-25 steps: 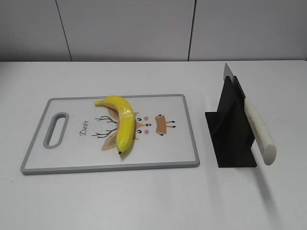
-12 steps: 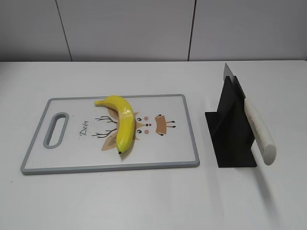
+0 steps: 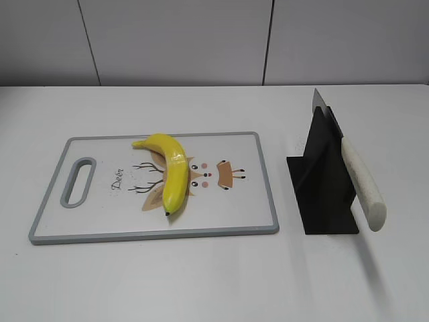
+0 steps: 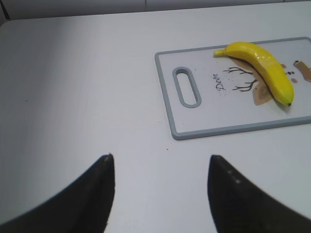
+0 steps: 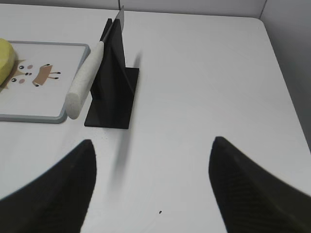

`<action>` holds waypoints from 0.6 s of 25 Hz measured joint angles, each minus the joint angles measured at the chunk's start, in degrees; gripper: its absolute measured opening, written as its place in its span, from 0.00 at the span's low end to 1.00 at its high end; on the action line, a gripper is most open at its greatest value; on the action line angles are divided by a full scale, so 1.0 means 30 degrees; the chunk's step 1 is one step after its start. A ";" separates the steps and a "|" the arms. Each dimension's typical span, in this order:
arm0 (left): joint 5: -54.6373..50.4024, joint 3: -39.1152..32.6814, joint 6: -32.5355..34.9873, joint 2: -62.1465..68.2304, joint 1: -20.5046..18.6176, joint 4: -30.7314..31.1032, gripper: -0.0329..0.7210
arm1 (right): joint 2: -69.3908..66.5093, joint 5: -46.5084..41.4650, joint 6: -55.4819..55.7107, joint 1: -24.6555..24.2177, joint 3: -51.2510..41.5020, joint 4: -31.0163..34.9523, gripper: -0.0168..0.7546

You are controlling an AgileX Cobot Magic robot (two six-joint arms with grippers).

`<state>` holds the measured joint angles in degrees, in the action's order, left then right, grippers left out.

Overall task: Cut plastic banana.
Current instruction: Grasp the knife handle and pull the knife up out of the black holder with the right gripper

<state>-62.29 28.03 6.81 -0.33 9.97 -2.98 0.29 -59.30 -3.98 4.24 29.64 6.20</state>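
The knife is resting in the black stand, and my right gripper will close on the middle of the speckled white handle (image 3: 360,177) (image 5: 87,77) of the knife.
The plastic banana (image 3: 169,171) is glossy yellow and lies whole on the white cutting board (image 3: 74,228), across the deer drawing. It also shows in the left wrist view (image 4: 265,68) and partly at the left edge of the right wrist view (image 5: 6,60). A knife (image 3: 362,184) with a speckled white handle rests in a black stand (image 3: 325,181); it also shows in the right wrist view (image 5: 86,80). My left gripper (image 4: 160,158) is open and empty over bare table, near of the board's handle end. My right gripper (image 5: 153,143) is open and empty, near of the stand. Neither gripper shows in the exterior view.
The board has a grey rim and a handle slot (image 3: 78,181) at its left end. The white table ends at its right edge (image 5: 286,77) and at a grey wall behind (image 3: 201,40).
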 joint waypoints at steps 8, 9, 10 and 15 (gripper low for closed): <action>0.0000 0.0000 0.0000 0.0000 0.0000 0.0000 0.79 | -0.0054 0.0061 0.0000 0.0000 0.0000 0.0000 0.74; 0.0000 0.0000 0.0000 0.0000 0.0000 0.0000 0.79 | -0.0275 0.0061 0.0000 0.0000 0.0045 0.0000 0.74; 0.0000 0.0000 0.0000 0.0000 0.0000 0.0000 0.79 | -0.0673 0.0061 0.0000 0.0000 0.0131 0.0000 0.74; 0.0000 0.0000 0.0000 0.0000 0.0000 0.0000 0.79 | -0.4019 -0.0295 0.0000 0.0000 0.1236 0.0000 0.74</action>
<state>-62.29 28.03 6.81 -0.33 9.97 -2.98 -11.76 -60.18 -3.98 4.24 33.34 6.20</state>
